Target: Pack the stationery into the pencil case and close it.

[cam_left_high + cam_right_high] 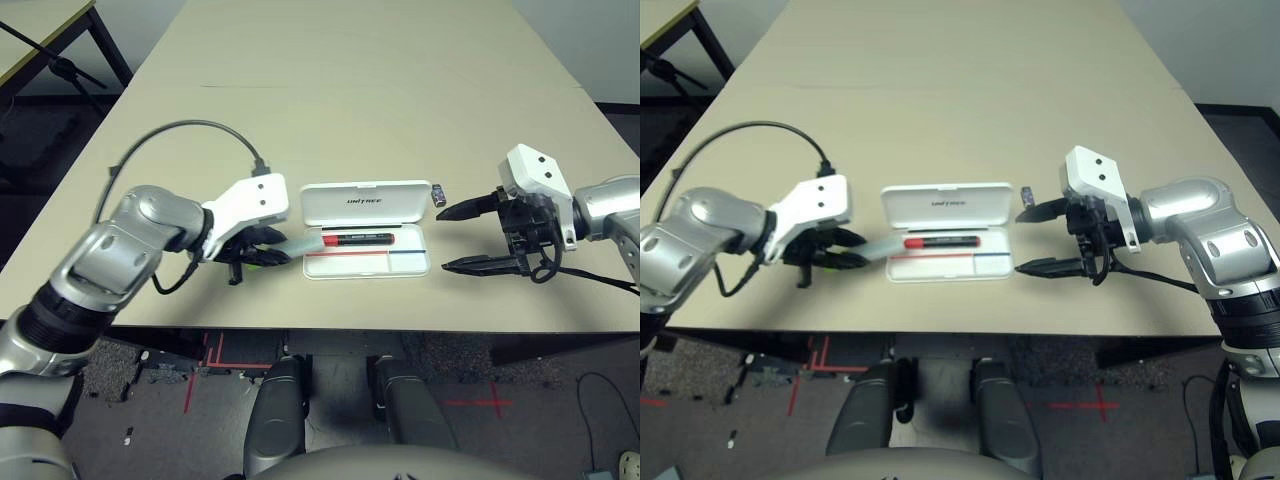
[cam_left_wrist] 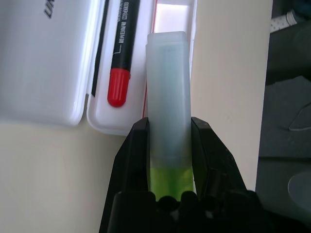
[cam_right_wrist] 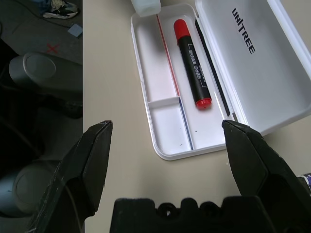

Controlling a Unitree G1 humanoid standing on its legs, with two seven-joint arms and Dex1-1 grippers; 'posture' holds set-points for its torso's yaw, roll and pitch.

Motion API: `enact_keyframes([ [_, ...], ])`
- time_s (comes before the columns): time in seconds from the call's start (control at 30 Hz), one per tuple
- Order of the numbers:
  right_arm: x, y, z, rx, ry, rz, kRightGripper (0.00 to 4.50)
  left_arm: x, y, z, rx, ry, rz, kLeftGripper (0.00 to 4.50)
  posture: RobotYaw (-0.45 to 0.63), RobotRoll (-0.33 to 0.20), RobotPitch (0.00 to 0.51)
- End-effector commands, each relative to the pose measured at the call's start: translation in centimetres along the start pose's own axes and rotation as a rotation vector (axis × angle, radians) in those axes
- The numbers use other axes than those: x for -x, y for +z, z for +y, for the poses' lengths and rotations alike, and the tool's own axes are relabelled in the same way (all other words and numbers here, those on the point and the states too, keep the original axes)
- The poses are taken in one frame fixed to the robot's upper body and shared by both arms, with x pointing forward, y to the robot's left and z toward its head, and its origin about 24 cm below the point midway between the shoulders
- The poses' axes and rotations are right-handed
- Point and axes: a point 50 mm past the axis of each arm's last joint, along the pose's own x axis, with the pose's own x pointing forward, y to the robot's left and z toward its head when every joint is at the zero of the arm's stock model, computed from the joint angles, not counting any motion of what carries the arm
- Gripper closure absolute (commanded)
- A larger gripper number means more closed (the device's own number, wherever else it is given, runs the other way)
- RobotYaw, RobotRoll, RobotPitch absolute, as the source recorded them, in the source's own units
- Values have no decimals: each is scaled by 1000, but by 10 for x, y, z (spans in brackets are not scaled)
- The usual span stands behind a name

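I need to place the highlighter with my left gripper in the tray's near compartment [image 1: 344,264] [image 2: 168,67], next to the red and black marker.
The white pencil case [image 1: 365,262] lies open at the table's middle, its lid [image 1: 365,204] folded back with dark lettering on it. The red and black marker [image 1: 357,240] lies in the tray [image 3: 165,104]. My left gripper [image 1: 262,250] is shut on the lime-green end of the highlighter [image 2: 167,97], just left of the case. The highlighter's translucent cap [image 1: 297,246] reaches over the tray's left rim. The tiny dark block [image 1: 438,194] sits on the table by the lid's right corner. My right gripper [image 1: 448,240] stands open and empty just right of the case, close to the block.
A black cable [image 1: 190,128] loops above my left forearm. The table's front edge [image 1: 330,330] runs close below the case. A second table [image 1: 35,35] stands at the far left, with bare tabletop [image 1: 350,90] behind the case.
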Motion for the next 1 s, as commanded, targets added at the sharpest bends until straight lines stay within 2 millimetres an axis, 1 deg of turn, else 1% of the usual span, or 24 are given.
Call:
enact_keyframes([
  [0.03, 1, -2, 1, 1, 6, 25, 0, -18, 4, -1, -43, -50, 19, 3418, 60, 0, 152],
  [0.13, 1, -3, 1, 1, 4, 29, 0, -31, 6, 0, -68, -65, 20, 3418, 60, 0, 152],
  [0.33, 1, -3, 1, 1, -2, 34, 0, -50, 9, 3, -91, -78, 14, 3418, 45, 0, 151],
  [0.6, 0, -3, 2, 2, -7, 35, 0, -54, 10, 8, -105, -71, 11, 3418, 36, 0, 151],
  [1.0, -1, -5, 2, 3, -14, 39, 0, -67, 18, 4, -122, -93, -45, 3418, 30, 0, 153],
])
